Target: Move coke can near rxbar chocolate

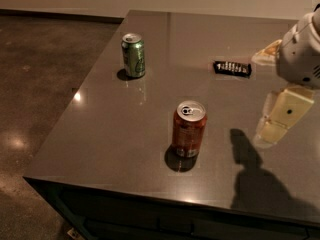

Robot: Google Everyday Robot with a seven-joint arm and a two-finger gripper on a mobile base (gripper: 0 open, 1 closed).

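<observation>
Next, my gripper will go to the upper part of the coke can (190, 125) and close there, just below the can's silver top.
The coke can (189, 129), reddish-orange with a silver top, stands upright near the front middle of the dark table (120, 134). The rxbar chocolate (232, 67), a flat black wrapper with pale lettering, lies farther back and to the right of the can. My gripper (275, 126) hangs at the right edge of the view, above the table, to the right of the can and in front of the bar. It touches neither and holds nothing that I can see. Its shadow (247, 154) falls on the table between it and the can.
A green can (133, 55) stands upright at the back left of the table. The table's left and front edges drop to a polished concrete floor (35, 84). The white arm housing (300, 54) sits above the gripper at the right.
</observation>
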